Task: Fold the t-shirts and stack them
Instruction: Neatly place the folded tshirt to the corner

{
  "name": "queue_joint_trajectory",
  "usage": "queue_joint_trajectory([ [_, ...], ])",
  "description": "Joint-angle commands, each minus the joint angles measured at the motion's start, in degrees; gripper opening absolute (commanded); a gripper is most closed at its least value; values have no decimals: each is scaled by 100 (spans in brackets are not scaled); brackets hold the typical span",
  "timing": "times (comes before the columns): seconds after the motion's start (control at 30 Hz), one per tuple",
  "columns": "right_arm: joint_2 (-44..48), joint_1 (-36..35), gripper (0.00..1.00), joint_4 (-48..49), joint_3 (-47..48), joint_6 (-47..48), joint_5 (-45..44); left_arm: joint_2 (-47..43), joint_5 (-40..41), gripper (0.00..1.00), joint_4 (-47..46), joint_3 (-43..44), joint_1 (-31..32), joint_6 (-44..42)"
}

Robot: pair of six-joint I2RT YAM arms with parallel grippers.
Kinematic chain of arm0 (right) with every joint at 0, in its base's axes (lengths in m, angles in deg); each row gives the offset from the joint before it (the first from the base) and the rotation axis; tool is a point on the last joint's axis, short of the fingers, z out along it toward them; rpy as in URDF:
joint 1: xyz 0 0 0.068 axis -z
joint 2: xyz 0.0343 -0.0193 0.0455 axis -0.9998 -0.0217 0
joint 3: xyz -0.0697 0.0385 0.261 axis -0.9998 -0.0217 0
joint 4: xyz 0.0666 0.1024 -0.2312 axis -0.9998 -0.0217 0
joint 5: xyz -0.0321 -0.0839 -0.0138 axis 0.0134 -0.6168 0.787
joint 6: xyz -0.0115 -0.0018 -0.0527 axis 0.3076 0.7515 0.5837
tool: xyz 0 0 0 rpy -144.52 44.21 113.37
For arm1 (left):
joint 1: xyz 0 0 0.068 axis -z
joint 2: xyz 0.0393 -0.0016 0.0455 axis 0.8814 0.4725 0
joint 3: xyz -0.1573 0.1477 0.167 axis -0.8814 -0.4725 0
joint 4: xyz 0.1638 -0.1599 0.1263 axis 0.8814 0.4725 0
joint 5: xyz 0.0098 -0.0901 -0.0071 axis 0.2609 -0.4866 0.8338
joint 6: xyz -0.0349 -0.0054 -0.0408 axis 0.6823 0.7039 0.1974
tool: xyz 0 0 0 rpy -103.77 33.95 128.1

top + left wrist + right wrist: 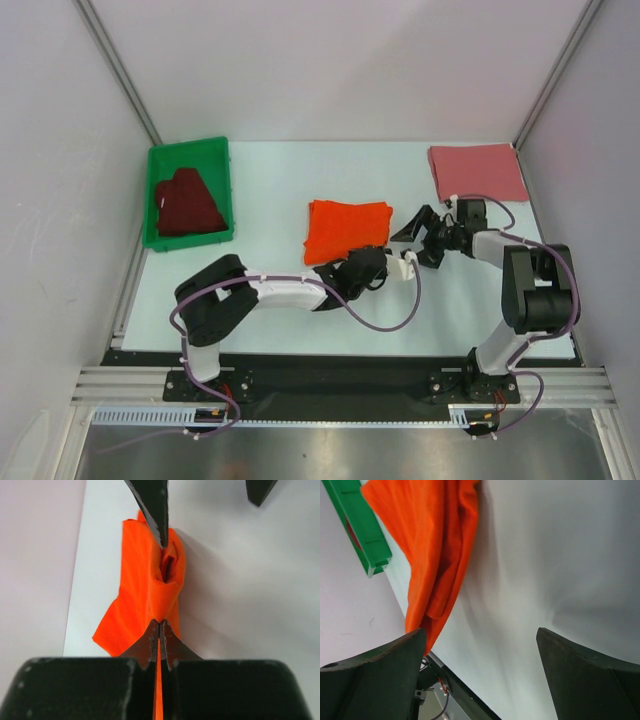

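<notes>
The robot's right gripper will close on the bunched side edge (pixel 387 221) (pixel 441 587) of the orange t-shirt that faces the dusty rose t-shirt, just past the left gripper.
The bright orange t-shirt (pixel 345 230) lies folded mid-table. My left gripper (pixel 378 262) is shut on its near right corner; the left wrist view shows orange cloth (pixel 150 590) pinched between the closed jaws (pixel 160 630) and bunched ahead. My right gripper (pixel 414 240) is open and empty just right of the orange shirt; one of its fingers (pixel 152 510) is at the bunched cloth. In the right wrist view the orange shirt (pixel 435 545) hangs at upper left, beyond the open gripper (pixel 480 660). The dusty rose t-shirt (pixel 478 172) lies folded at back right. The dark maroon t-shirt (pixel 188 203) sits in the bin.
The green plastic bin (pixel 160 235) stands at the back left, also seen in the right wrist view (pixel 362 525). Grey walls enclose the table on three sides. The arms' bases and a black rail run along the near edge (pixel 340 375).
</notes>
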Motion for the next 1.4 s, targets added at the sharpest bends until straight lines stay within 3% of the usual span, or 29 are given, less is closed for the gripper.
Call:
queue_joint_trajectory([
  [0.0, -248, -190, 100, 779, 395, -327, 350, -449, -270, 0, -79, 138, -165, 377],
  [0.47, -1356, -744, 100, 1623, 1011, -1908, 218, -599, -376, 0, -167, -91, -262, 228],
  [0.63, -1497, -762, 100, 1580, 1081, -2068, 95, -616, -411, 0, -185, -153, -280, 263],
  [0.83, -1040, -481, 100, 983, 888, -1489, -195, -652, -464, 0, -194, -162, -324, 351],
  [0.93, -1268, -498, 100, 975, 1132, -1366, -11, -617, -481, 0, -238, -188, -333, 325],
  [1.27, -1629, -1078, 100, 657, 1520, -1339, -493, -669, -525, 0, -203, -153, -333, 368],
  [1.37, -1585, -1166, 96, 623, 1511, -1409, -748, -704, -534, 0, -176, -179, -333, 430],
])
